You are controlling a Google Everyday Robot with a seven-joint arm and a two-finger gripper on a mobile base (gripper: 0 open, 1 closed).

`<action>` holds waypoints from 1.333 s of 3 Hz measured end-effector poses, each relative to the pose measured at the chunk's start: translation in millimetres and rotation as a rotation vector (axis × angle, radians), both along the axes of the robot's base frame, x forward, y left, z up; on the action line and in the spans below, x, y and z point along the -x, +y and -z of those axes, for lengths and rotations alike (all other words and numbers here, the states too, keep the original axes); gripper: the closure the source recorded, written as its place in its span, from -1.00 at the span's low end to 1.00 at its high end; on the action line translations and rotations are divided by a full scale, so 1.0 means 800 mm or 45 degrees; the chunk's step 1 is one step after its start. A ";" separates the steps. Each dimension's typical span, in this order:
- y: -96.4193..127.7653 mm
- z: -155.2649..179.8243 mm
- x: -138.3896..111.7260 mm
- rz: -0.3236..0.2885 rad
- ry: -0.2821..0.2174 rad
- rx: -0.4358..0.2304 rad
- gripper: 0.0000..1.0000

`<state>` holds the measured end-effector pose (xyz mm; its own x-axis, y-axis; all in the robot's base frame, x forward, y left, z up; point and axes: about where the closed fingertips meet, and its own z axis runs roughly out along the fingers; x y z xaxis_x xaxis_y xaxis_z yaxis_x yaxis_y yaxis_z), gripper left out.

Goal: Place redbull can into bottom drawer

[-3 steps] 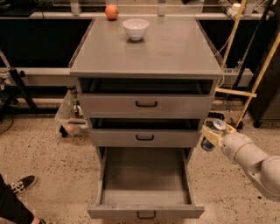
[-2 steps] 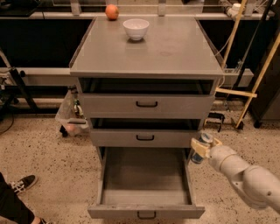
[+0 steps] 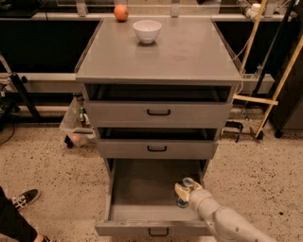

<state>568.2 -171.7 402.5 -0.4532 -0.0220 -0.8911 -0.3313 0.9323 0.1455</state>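
Next, my gripper sets the redbull can down near the middle of the open bottom drawer's inside (image 3: 165, 191), where I will leave it.
The bottom drawer (image 3: 142, 189) of the grey cabinet is pulled wide open, its black handle at the front edge. The redbull can (image 3: 185, 193), blue and silver with a shiny top, is held over the right side of the bottom drawer. My gripper (image 3: 185, 191) reaches in from the lower right and is closed around the can, with the pale fingers (image 3: 180, 189) wrapped on its side. I cannot tell whether the can's bottom rests on the drawer floor or is still above it.
A white bowl (image 3: 147, 30) and an orange fruit (image 3: 120, 12) sit on the cabinet top (image 3: 189, 52). The two upper drawers are slightly open. A person's shoe (image 3: 23, 198) is on the floor at the lower left. Wooden poles (image 3: 279, 85) lean at the right.
My arm has swung left from beside the cabinet to over the open bottom drawer, carrying the can with it. The drawers have not moved.
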 end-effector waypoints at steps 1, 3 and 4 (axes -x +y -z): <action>0.018 0.026 0.009 -0.004 0.034 -0.041 1.00; 0.020 0.063 -0.006 0.044 0.039 -0.050 1.00; 0.032 0.111 -0.045 0.117 -0.029 -0.033 1.00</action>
